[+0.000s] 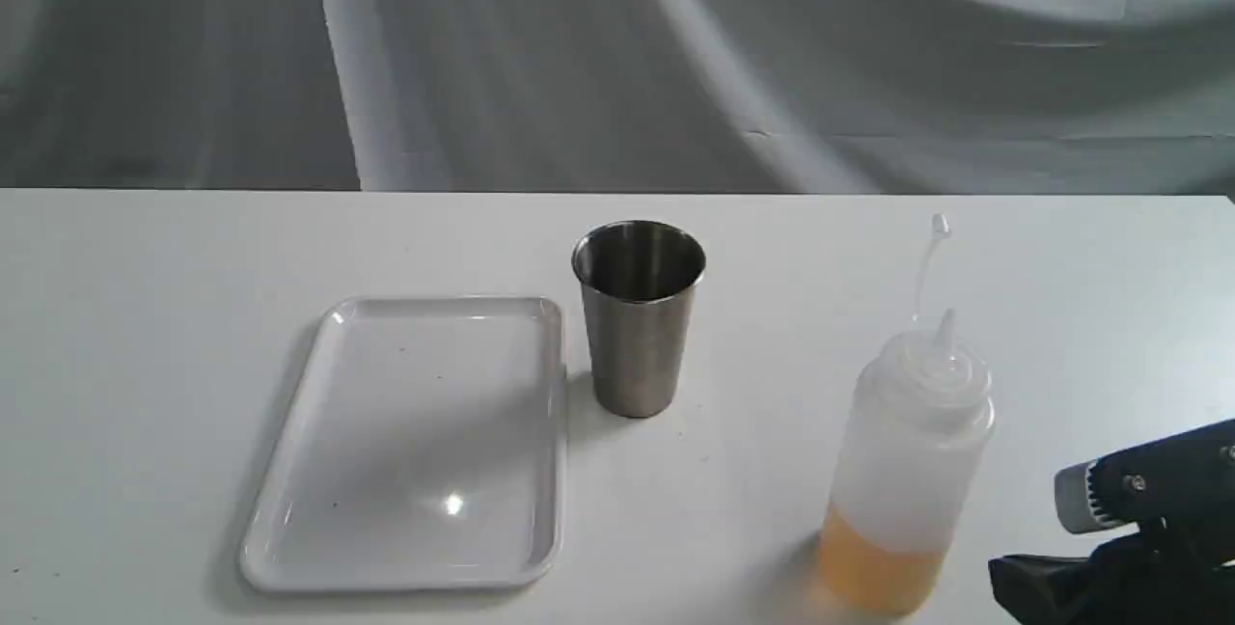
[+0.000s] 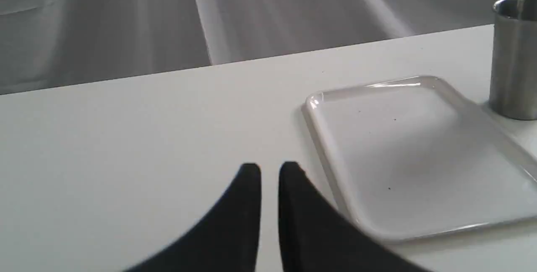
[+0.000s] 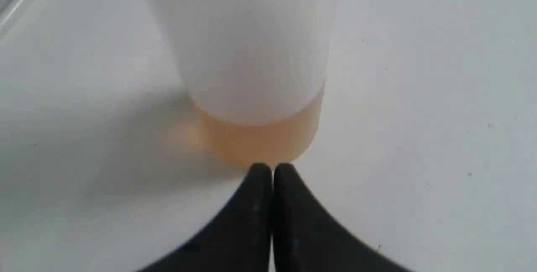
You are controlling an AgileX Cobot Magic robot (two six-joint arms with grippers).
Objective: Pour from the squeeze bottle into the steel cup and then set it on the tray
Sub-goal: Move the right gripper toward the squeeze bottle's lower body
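My right gripper is going to open and then close around the squeeze bottle's lower half (image 1: 891, 519) (image 3: 259, 115), close to the top of the amber liquid.
The squeeze bottle (image 1: 907, 471) stands upright at the front right of the table, its cap off on its tether and amber liquid at the bottom. My right gripper (image 1: 1008, 572) sits low just right of it. In the right wrist view that gripper (image 3: 272, 169) is shut and empty, its tips just short of the bottle (image 3: 251, 53) base. The steel cup (image 1: 639, 316) stands upright mid-table, right beside the empty white tray (image 1: 400, 442). My left gripper (image 2: 269, 170) hovers over bare table beside the tray (image 2: 411, 154), fingers nearly together and holding nothing. The cup (image 2: 514, 62) shows beyond it.
The white table (image 1: 145, 316) ends at a far edge, with grey cloth (image 1: 617, 56) hanging behind it. My left gripper does not show in the exterior view.
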